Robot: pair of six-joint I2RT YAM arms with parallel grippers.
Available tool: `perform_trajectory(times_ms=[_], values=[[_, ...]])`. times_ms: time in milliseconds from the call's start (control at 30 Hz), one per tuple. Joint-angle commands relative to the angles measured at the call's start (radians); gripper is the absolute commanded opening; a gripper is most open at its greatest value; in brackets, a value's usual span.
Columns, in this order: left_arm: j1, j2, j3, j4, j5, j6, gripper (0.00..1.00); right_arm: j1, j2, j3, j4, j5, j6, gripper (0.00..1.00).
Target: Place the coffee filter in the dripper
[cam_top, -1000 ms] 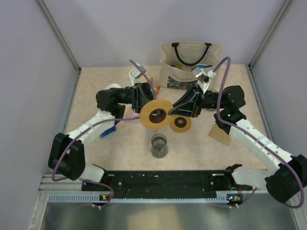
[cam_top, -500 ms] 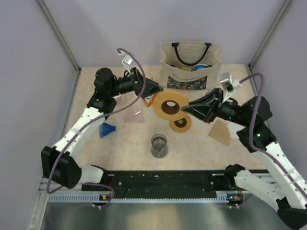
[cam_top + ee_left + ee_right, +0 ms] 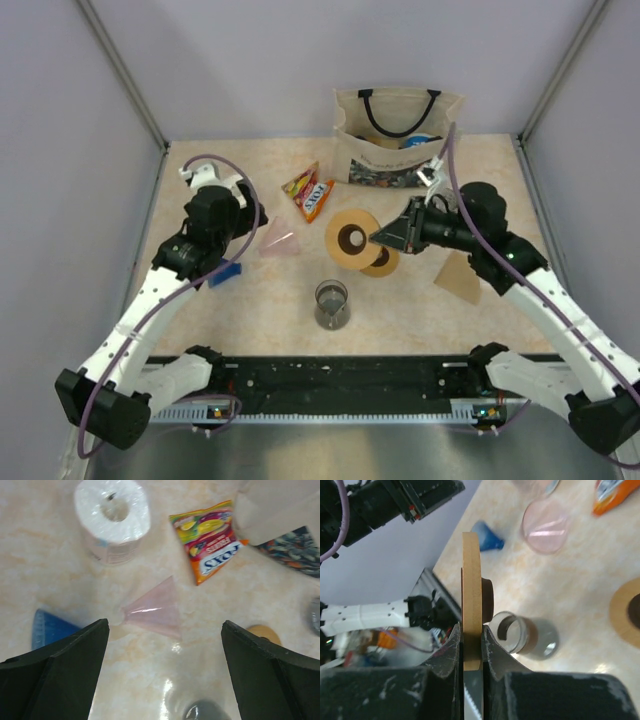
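My right gripper is going to set the wooden ring, now held roughly level above the table, down over the opening of the glass cup [image 3: 333, 295] [image 3: 509, 633].
A translucent pink cone dripper [image 3: 280, 239] lies on its side on the table, also in the left wrist view [image 3: 156, 609] and the right wrist view [image 3: 546, 525]. A tan paper coffee filter [image 3: 459, 277] lies flat at the right, under my right arm. My right gripper [image 3: 385, 237] is shut on the edge of a wooden ring [image 3: 352, 238] and holds it roughly level above the table; the right wrist view shows the ring [image 3: 471, 595] edge-on between the jaws [image 3: 471, 642]. My left gripper [image 3: 165, 645] is open and empty, just near of the pink dripper.
A second wooden ring [image 3: 381, 262] lies flat on the table. A glass cup [image 3: 332, 303] stands near the front. A blue cone [image 3: 226, 273], a snack packet [image 3: 310, 191], a white paper roll [image 3: 112, 517] and a cloth bag [image 3: 397, 135] are also there.
My left arm has pulled away from the wooden ring, back to the left, and now hangs over the pink dripper. My right gripper has kept the ring and lowered it slightly.
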Motion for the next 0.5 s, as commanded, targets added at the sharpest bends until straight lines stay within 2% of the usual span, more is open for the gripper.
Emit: perform_trajectory(times_ms=[0, 133, 467], values=[[-0.002, -0.085, -0.076, -0.039, -0.148, -0.035, 0.99, -0.004, 0.094, -0.063, 0.078, -0.286, 0.216, 0.0], [-0.003, -0.104, -0.105, -0.039, -0.144, -0.036, 0.99, -0.004, 0.145, -0.161, 0.271, -0.43, 0.372, 0.0], [-0.003, -0.095, -0.137, -0.036, -0.08, -0.024, 0.99, -0.002, 0.196, -0.333, 0.554, -0.452, 0.545, 0.0]])
